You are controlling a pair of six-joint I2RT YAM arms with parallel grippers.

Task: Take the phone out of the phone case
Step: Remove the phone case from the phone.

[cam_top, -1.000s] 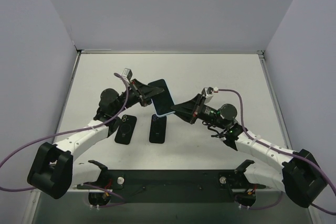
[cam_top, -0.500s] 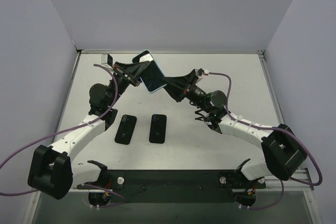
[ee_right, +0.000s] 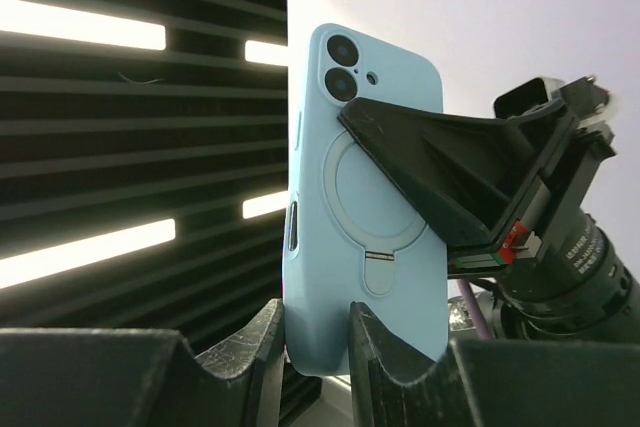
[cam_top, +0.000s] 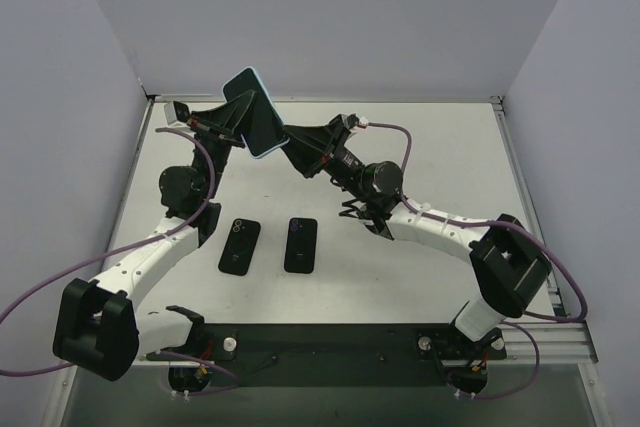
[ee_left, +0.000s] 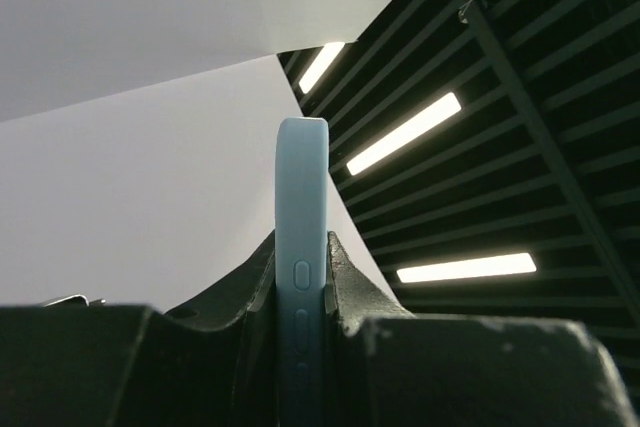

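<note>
The case's lower corner meets my right gripper only at a slant, so that gripper should back off, turn and take the case's lower end [ee_right: 388,319] before my left gripper opens.
A phone [cam_top: 262,125] with a dark screen sits inside a light blue phone case [cam_top: 243,78], held high above the table's back left. My left gripper [cam_top: 238,119] is shut on the case's long edge; in the left wrist view the case [ee_left: 302,197] stands edge-on between the left gripper's [ee_left: 302,247] pads. The right gripper [cam_top: 292,145] meets its lower end. In the right wrist view the case's back [ee_right: 370,177] shows a ring and camera holes. Its lower corner sits in the narrow gap of the right gripper [ee_right: 315,312]. Whether those fingers press it is unclear.
Two black phone-shaped items lie flat on the white table [cam_top: 450,152]: one [cam_top: 240,245] on the left and one [cam_top: 301,244] beside it. Grey walls close the table on three sides. Purple cables trail from both arms.
Both arms have raised the cased phone from low over the table's middle up and toward the back left. The right fingers have parted slightly.
</note>
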